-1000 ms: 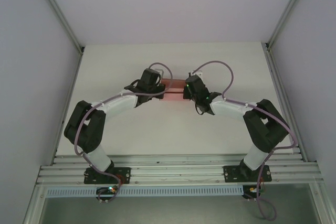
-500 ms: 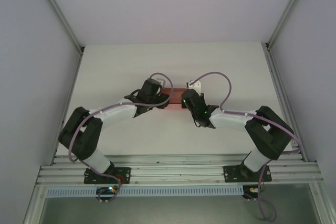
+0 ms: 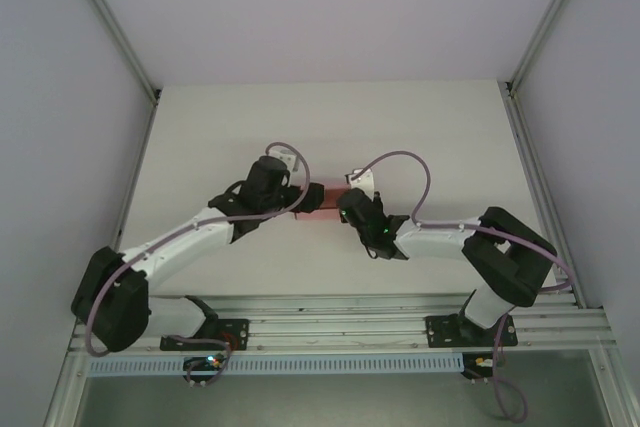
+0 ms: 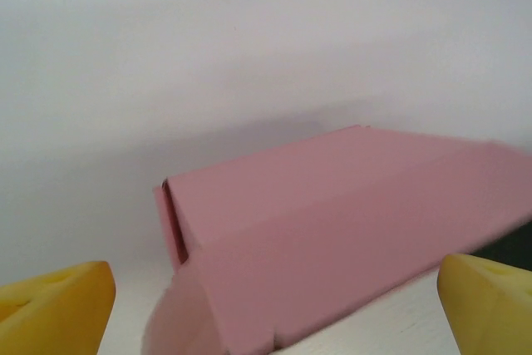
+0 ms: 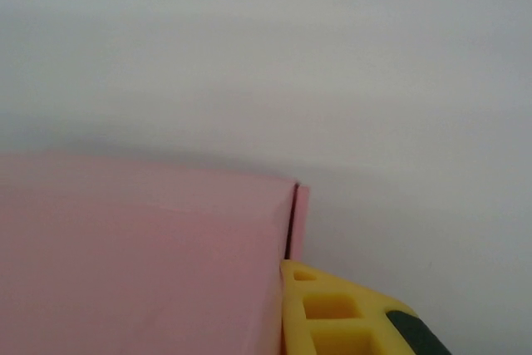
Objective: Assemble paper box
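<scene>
My left gripper's fingers are on both sides of the paper box's front while a narrow slit shows at the paper box's end, so my left gripper needs to first pinch that end's near corner [image 4: 193, 276].
The paper box [image 3: 322, 199] is a small pink folded carton lying on the white table between the two grippers. In the left wrist view the paper box [image 4: 332, 214] lies just ahead with a narrow slit at its left end. My left gripper [image 4: 278, 309] is wide open, its yellow fingertips [image 4: 58, 309] spread to either side of the carton and apart from it. My right gripper [image 5: 283, 313] is at the right end of the box [image 5: 141, 255]. One yellow finger [image 5: 349, 318] presses on the end flap; the other is hidden behind the cardboard.
The white table [image 3: 220, 127] has bare room behind the box and to both sides. Grey walls with metal posts [image 3: 155, 97] close in the left and right. A rail frame [image 3: 340, 312] runs along the near edge by the arm bases.
My left gripper has opened wide and let go of the box, and its arm has drawn back to the left. The box and right gripper have shifted toward the near edge.
</scene>
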